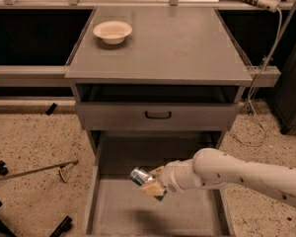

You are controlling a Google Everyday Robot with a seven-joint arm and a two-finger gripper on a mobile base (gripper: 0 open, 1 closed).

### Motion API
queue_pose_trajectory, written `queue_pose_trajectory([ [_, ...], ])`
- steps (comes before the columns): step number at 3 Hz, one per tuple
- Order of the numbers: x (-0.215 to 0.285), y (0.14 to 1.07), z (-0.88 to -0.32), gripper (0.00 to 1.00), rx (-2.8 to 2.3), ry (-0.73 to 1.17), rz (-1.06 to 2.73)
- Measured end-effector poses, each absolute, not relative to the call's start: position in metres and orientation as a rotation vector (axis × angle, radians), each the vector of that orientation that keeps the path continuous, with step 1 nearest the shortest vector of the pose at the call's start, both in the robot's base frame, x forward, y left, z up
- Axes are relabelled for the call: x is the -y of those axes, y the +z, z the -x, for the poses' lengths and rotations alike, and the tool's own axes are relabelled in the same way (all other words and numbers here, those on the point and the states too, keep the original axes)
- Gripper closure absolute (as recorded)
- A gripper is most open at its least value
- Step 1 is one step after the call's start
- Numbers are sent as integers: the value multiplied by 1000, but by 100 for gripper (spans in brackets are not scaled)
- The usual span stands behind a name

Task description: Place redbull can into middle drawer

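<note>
Next, my gripper sets the redbull can down on the middle drawer's bare bottom, just in front of its centre [159, 197].
The middle drawer [118, 211] stands pulled open at the bottom of the view, a grey box with a bare floor and low side walls. My gripper [149, 182] reaches in from the right on a white arm and hangs above the drawer's middle. It is shut on the redbull can [138, 176], whose silver end points to the left. The can is tilted and held above the drawer floor, with its shadow on the floor below.
A cream bowl [112, 31] sits at the back left of the cabinet top [177, 48]. A closed drawer front with a small black handle [158, 115] is above the open drawer. A metal rod [34, 171] and black caster legs [0, 216] lie on the speckled floor at left.
</note>
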State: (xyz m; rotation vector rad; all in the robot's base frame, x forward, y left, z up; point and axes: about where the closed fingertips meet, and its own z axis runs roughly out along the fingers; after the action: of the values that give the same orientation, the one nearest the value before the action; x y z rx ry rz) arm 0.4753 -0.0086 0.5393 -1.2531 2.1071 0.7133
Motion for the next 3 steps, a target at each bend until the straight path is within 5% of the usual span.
queue_pose_trajectory([
  [3, 32, 398, -502, 100, -2368, 641, 1040],
])
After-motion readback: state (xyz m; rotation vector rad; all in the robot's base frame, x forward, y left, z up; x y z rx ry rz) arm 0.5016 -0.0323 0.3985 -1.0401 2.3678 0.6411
